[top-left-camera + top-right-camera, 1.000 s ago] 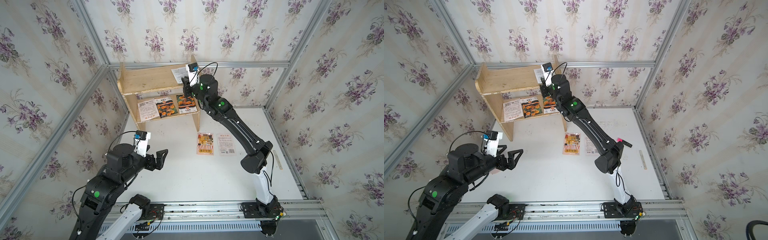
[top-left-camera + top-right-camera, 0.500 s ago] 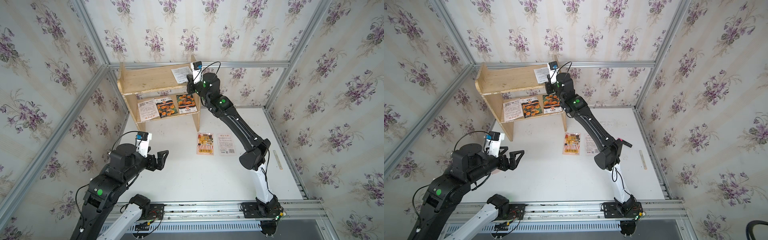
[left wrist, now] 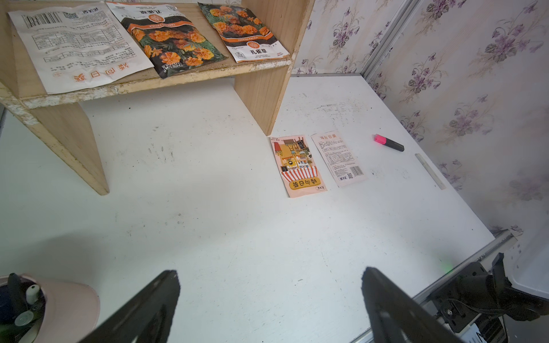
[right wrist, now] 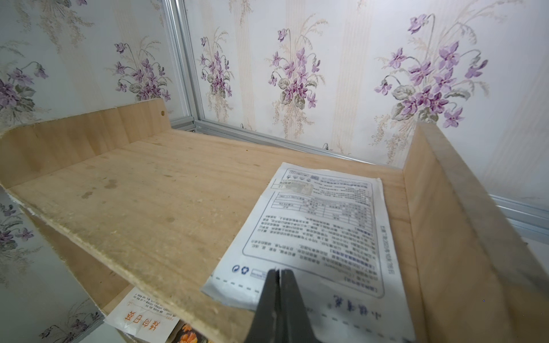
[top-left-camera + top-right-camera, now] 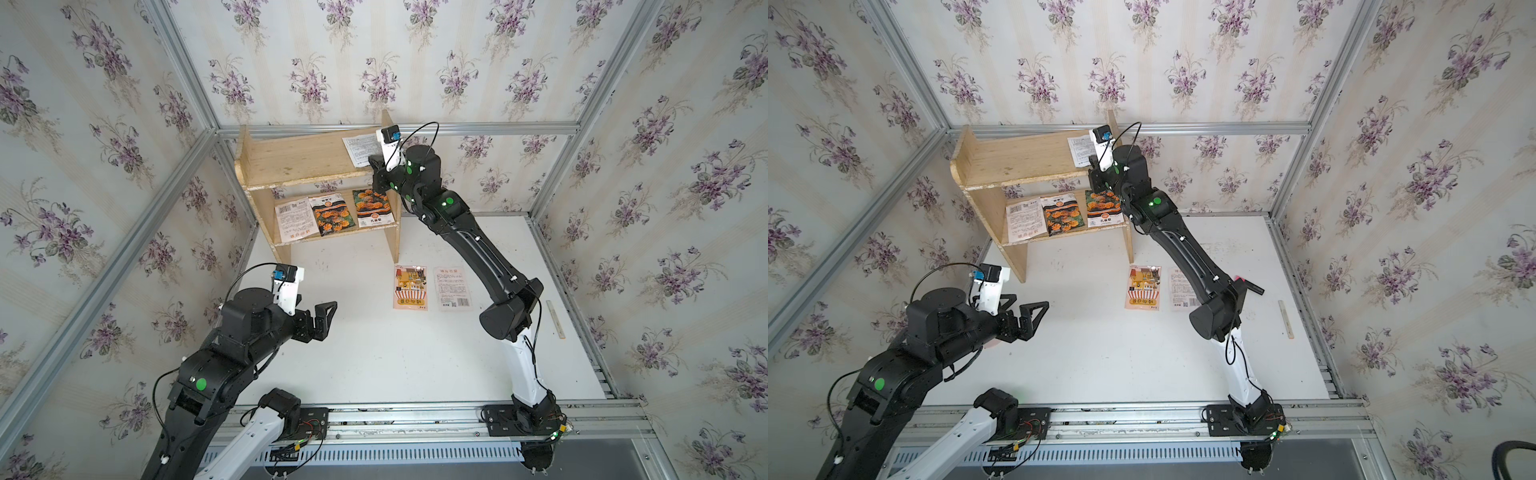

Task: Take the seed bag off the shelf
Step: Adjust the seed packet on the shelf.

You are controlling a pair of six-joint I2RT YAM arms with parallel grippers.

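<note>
The left gripper will next close on the white seed bag's near corner (image 5: 354, 165), beside the empty part of the shelf's top level.
The shelf (image 5: 299, 160) (image 5: 1017, 160) of pale wood stands against the back wall. On its top tier, at the right end, lies a white seed bag (image 5: 357, 149) (image 5: 1080, 150) (image 4: 320, 231), printed side up, its near edge just short of the front of the board. My right gripper (image 4: 279, 270) (image 5: 372, 159) is shut, its tips set on the bag's near end, and nothing shows between the fingers. My left gripper (image 3: 269, 271) (image 5: 328, 309) (image 5: 1030, 301) hovers open and empty over the table's front left.
The lower tier carries three more bags: a white one (image 5: 293, 218) and two with orange flowers (image 5: 332, 214) (image 5: 372, 206). Two packets (image 5: 410, 286) (image 5: 452, 288) lie on the table by the shelf's right leg. A pink marker (image 3: 388, 142), a pale stick (image 5: 555, 318) and a pink cup (image 3: 68, 306) are also there.
The right gripper has closed fully and shifted slightly at the top tier's right end. The left arm has barely moved.
</note>
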